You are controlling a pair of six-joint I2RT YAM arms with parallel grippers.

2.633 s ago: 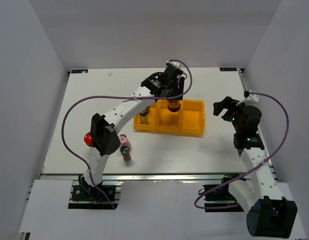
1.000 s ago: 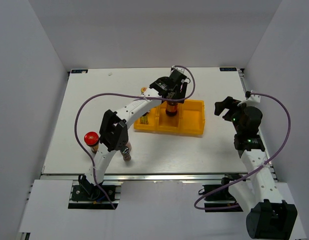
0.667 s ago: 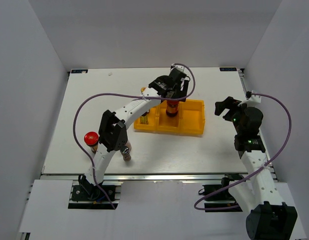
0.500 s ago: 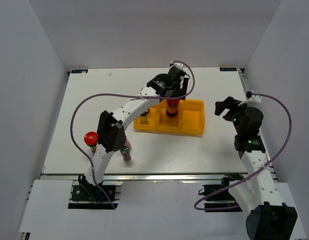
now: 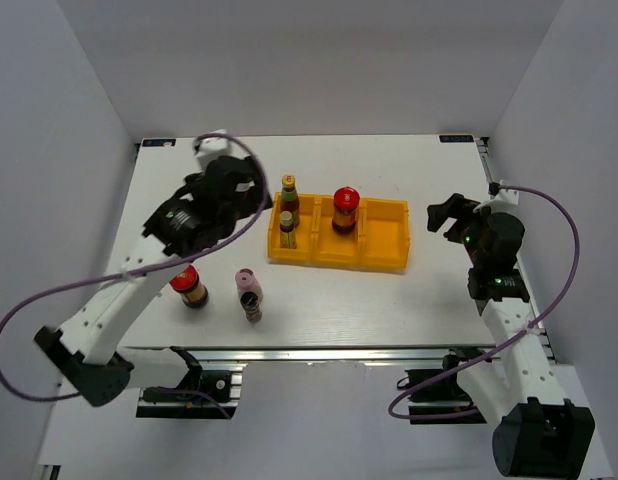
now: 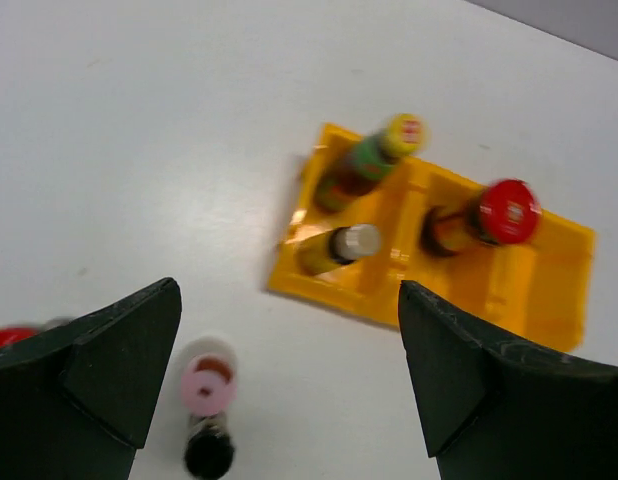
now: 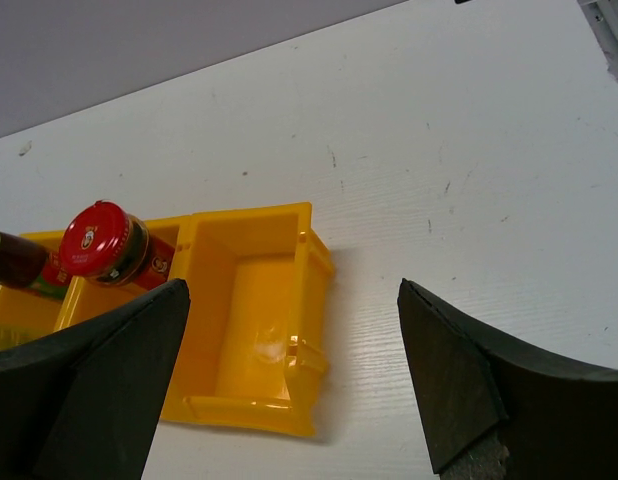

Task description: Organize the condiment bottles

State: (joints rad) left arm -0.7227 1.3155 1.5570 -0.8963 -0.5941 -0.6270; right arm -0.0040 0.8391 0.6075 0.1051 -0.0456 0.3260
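Note:
My left gripper needs to move next to the cap (image 5: 185, 279) (image 6: 9, 336) of the red-capped bottle on the table, beside the pink-capped bottle, and close there.
The yellow tray (image 5: 384, 240) holds two slim bottles, one yellow-capped and one whitish-capped, in its left compartment and a squat red-capped bottle (image 5: 345, 206) in the middle one. A second red-capped bottle (image 5: 189, 285) and the pink-capped bottle (image 5: 248, 291) stand on the table to the tray's near left. My left gripper (image 5: 239, 190) is open and empty, raised left of the tray. The left wrist view shows the tray (image 6: 549, 290), the pink-capped bottle (image 6: 207, 385) and the red-capped one (image 6: 499, 213). My right gripper (image 5: 447, 216) is open and empty, right of the tray.
The tray's right compartment (image 7: 254, 320) is empty. The right wrist view shows the red-capped bottle (image 7: 104, 240) in the middle compartment. White walls enclose the table (image 5: 439, 290) on three sides.
My left gripper has let go of the red-capped bottle in the middle compartment and swung back left, away from the tray. The right arm has not moved.

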